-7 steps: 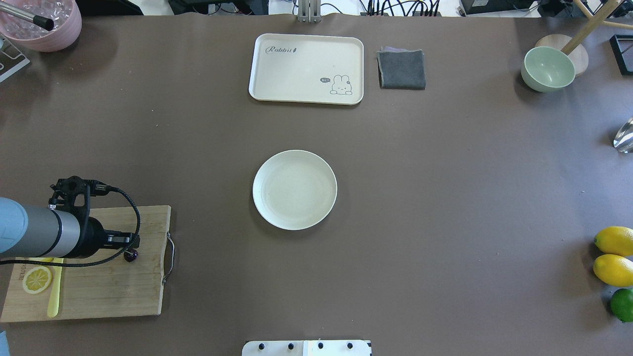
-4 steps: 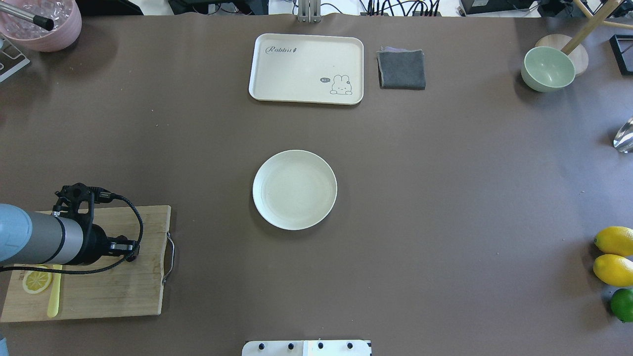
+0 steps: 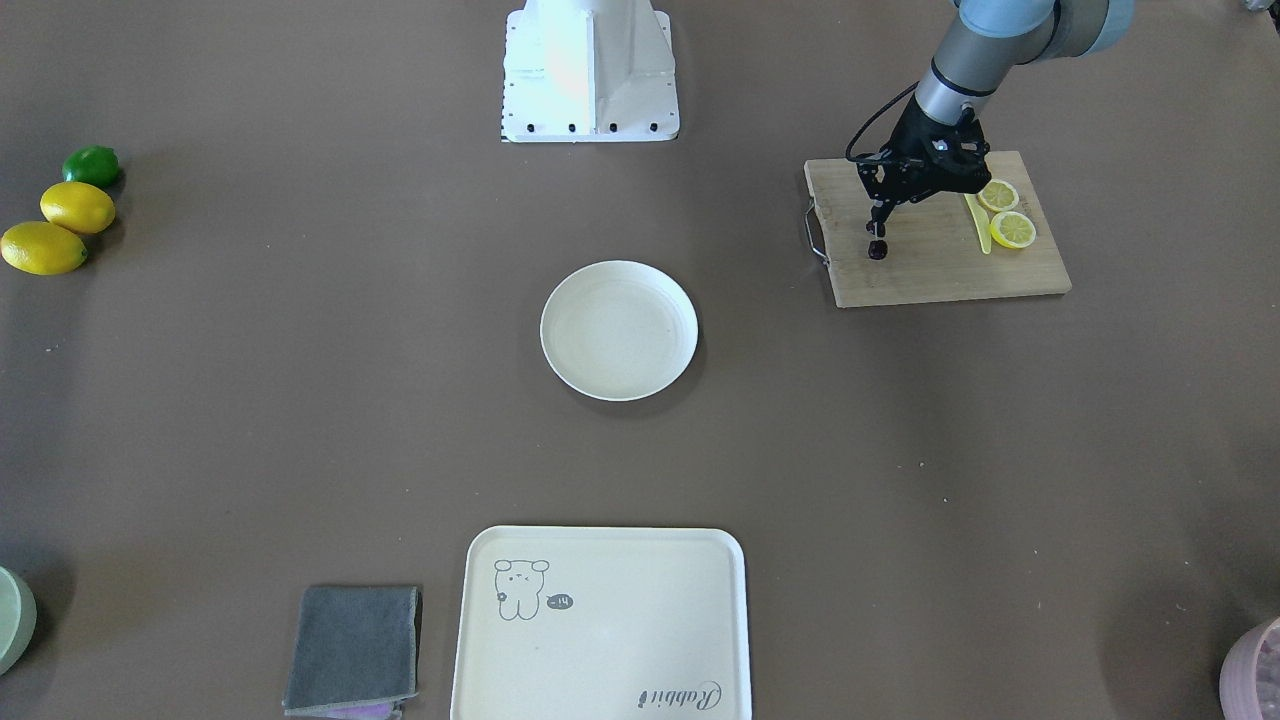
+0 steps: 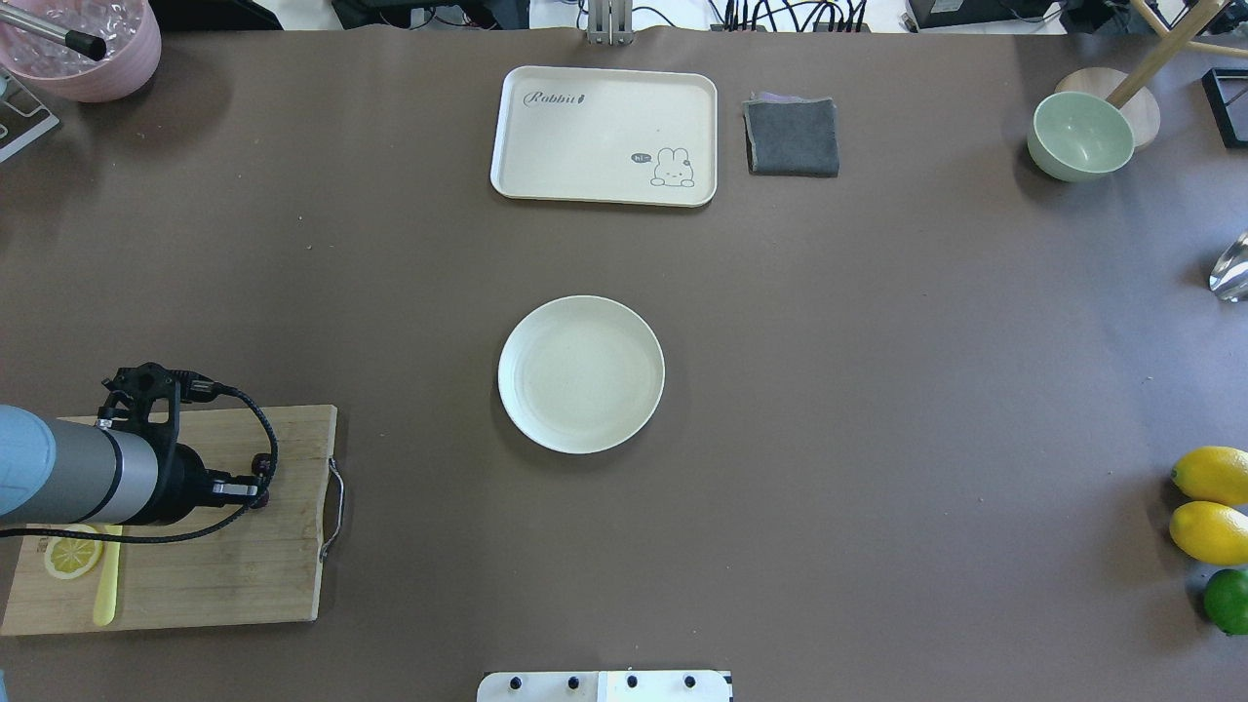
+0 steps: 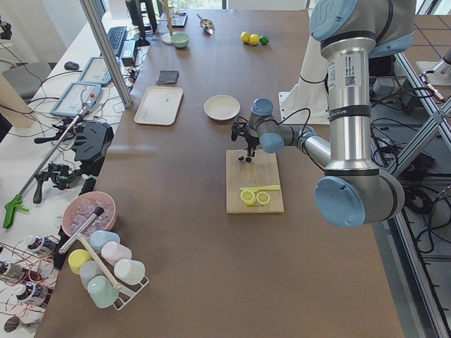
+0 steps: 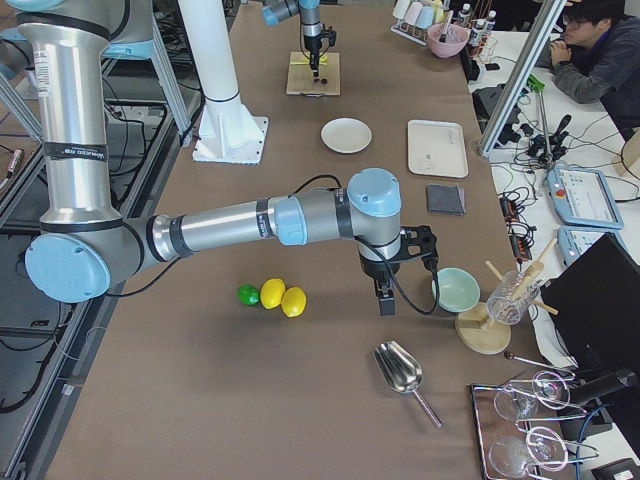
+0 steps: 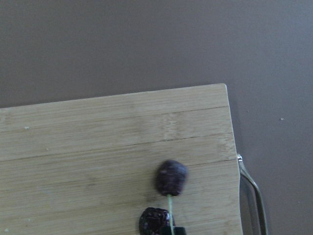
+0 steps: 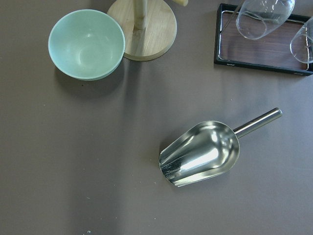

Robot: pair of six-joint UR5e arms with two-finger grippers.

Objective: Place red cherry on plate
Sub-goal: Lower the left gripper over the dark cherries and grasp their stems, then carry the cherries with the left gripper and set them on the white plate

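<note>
The left gripper needs to release the red cherry, now hanging just over the wooden cutting board, on the round cream plate's half nearer the cutting board (image 3: 650,328).
The red cherry (image 7: 171,177), two dark maroon fruits on a thin pale-green stem, hangs just over the wooden cutting board (image 7: 98,147). My left gripper (image 3: 880,225) is shut on the stem, and the fruit (image 3: 877,250) dangles under its fingertips near the board's handle end. The round cream plate (image 4: 581,374) sits bare at the table's middle, well to the right of the left gripper (image 4: 255,487). My right gripper (image 6: 385,300) hovers far off beside the green bowl (image 6: 456,289). I cannot tell whether it is open or shut.
Lemon slices (image 3: 1012,230) and a yellow knife (image 3: 976,222) lie on the board. A cream tray (image 4: 604,135) and a grey cloth (image 4: 792,136) sit at the far edge. Lemons (image 4: 1214,475) sit at the right edge and a metal scoop (image 8: 200,152) lies under the right wrist.
My left gripper has drifted slightly left and toward the near edge over the board, with the cherry still at its tip. The plate has not moved.
</note>
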